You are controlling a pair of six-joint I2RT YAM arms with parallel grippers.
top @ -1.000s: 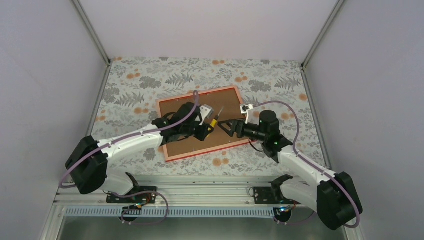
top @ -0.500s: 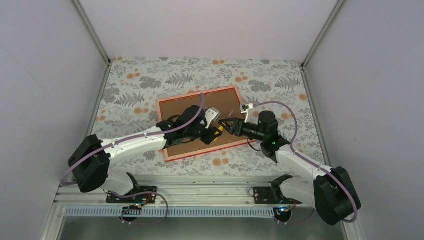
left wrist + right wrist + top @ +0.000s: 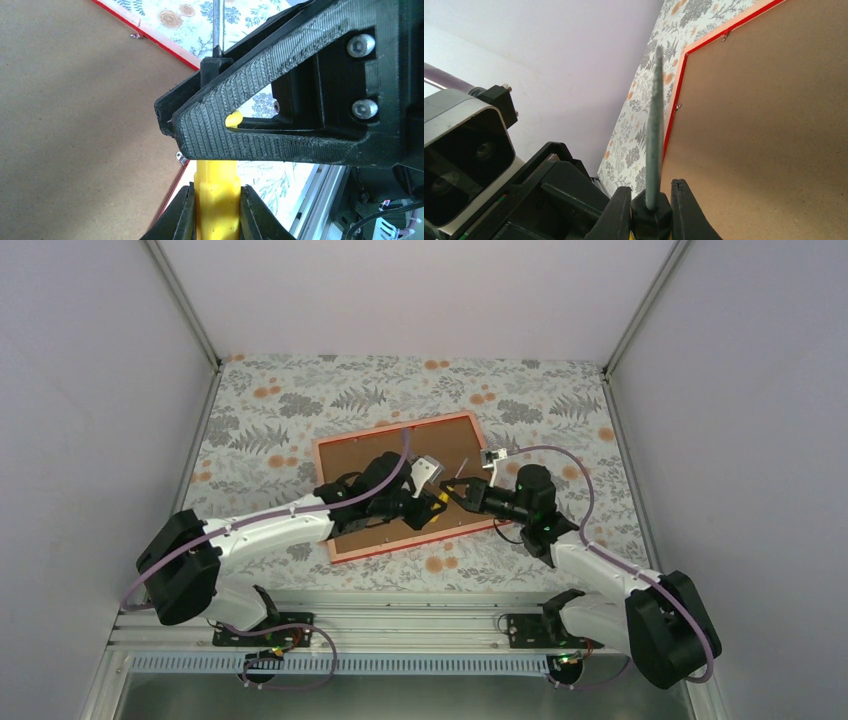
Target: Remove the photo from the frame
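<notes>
My left gripper will take the screwdriver's yellow handle nearer to the screwdriver's black collar (image 3: 216, 179) before my right gripper leaves, because it holds that handle too far back.
The frame (image 3: 352, 452) lies face down on the table, showing its brown back board (image 3: 75, 125) and red rim (image 3: 165, 47). The photo is hidden under that board. Above the frame's right part, a screwdriver (image 3: 437, 504) is held from both sides. My left gripper (image 3: 218, 192) is shut on its yellow handle (image 3: 218, 210). My right gripper (image 3: 651, 192) is shut on the black collar at the base of the metal shaft (image 3: 654, 130), which points away over the board (image 3: 764, 125). In the left wrist view, a right finger (image 3: 280, 130) crosses just above the handle.
Small metal clips sit on the frame's rim (image 3: 181, 159) (image 3: 677, 106). The floral tablecloth (image 3: 300, 390) surrounds the frame. Grey walls close the cell on three sides, and the metal rail (image 3: 400, 625) carrying the arm bases runs along the near edge.
My right gripper has stayed almost in place and closed on the screwdriver's black collar. The left arm, still holding the yellow handle, shifted slightly right and tilted the tool toward the right gripper.
</notes>
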